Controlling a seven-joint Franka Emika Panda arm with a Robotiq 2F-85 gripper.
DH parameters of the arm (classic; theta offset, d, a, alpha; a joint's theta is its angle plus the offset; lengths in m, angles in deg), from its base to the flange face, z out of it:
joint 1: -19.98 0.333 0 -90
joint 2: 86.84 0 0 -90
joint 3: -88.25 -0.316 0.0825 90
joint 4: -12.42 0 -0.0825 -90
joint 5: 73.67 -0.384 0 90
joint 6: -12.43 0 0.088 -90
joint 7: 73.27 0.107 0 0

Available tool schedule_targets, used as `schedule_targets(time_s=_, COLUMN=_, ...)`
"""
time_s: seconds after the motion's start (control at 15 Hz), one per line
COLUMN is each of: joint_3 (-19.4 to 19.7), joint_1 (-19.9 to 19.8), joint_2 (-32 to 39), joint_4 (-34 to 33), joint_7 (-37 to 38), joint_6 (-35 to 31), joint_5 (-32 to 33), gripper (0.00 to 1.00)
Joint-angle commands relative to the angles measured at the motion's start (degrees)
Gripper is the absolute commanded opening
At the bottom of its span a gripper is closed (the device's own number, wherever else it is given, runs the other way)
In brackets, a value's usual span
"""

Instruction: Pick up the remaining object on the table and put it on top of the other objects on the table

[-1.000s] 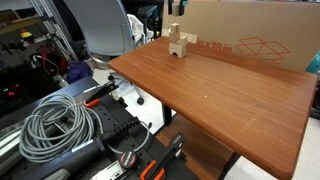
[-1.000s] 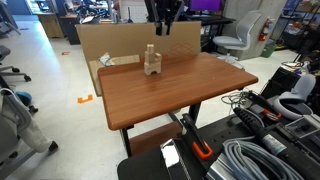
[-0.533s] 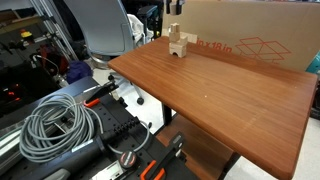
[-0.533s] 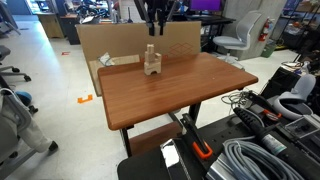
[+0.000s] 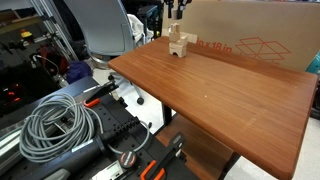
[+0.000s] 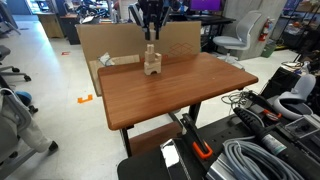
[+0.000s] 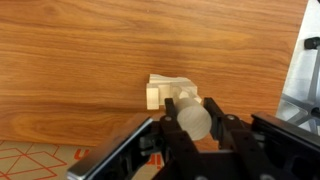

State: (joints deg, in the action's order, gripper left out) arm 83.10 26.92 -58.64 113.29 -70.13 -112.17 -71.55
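Observation:
Next, my gripper lets go of the light tan wooden cylinder upright on top of the pale wooden blocks (image 5: pixel 176 39) (image 7: pixel 180 93) near the cardboard box.
In the wrist view my gripper (image 7: pixel 191 110) is shut on the light tan wooden cylinder (image 7: pixel 190 122), whose round end faces the camera. The cluster of pale wooden blocks (image 7: pixel 164 90) lies just beyond the fingertips on the reddish-brown table (image 7: pixel 80 60). In both exterior views the gripper (image 5: pixel 174 10) (image 6: pixel 150 20) hangs above the stacked blocks (image 5: pixel 179 42) (image 6: pixel 152 62), apart from them. The blocks stand near the table's far edge (image 5: pixel 220 95) (image 6: pixel 185 90). The cylinder can be seen between the fingers in the exterior views.
A big cardboard box (image 5: pixel 250 35) (image 6: pixel 105 40) stands right behind the table by the blocks. An office chair (image 5: pixel 105 25) and coiled grey cables (image 5: pixel 55 125) (image 6: pixel 262 160) lie off the table's sides. A metal frame (image 7: pixel 305 80) shows at the right of the wrist view.
The gripper with the cylinder has moved sideways until it hangs over the stacked blocks. It has stayed in sight at the top of an exterior view. The blocks have not moved.

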Motion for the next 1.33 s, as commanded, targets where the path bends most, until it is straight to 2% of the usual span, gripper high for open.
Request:
schedule_targets(time_s=0.0, joint_3=0.83, joint_1=1.28, joint_2=2.77, joint_4=-4.03, joint_7=1.43, joint_6=2.65, joint_5=0.98, gripper=0.08)
schedule_targets(time_s=0.6, joint_3=1.01, joint_1=1.5, joint_2=4.52, joint_4=-6.0, joint_7=2.76, joint_6=5.06, joint_5=0.3, gripper=0.08)
schedule_targets(time_s=0.67, joint_3=1.1, joint_1=1.54, joint_2=4.43, joint_4=-5.95, joint_7=3.1, joint_6=4.77, joint_5=0.39, gripper=0.58)
schedule_targets(time_s=0.73, joint_3=1.2, joint_1=1.6, joint_2=4.32, joint_4=-5.9, joint_7=3.4, joint_6=4.57, joint_5=0.52, gripper=0.58)
schedule_targets(time_s=1.13, joint_3=0.57, joint_1=1.01, joint_2=-0.13, joint_4=-1.62, joint_7=1.53, joint_6=2.52, joint_5=0.18, gripper=1.0)
schedule_targets(time_s=1.27, joint_3=0.41, joint_1=0.71, joint_2=-3.91, joint_4=1.68, joint_7=0.72, joint_6=2.37, joint_5=0.14, gripper=1.0)
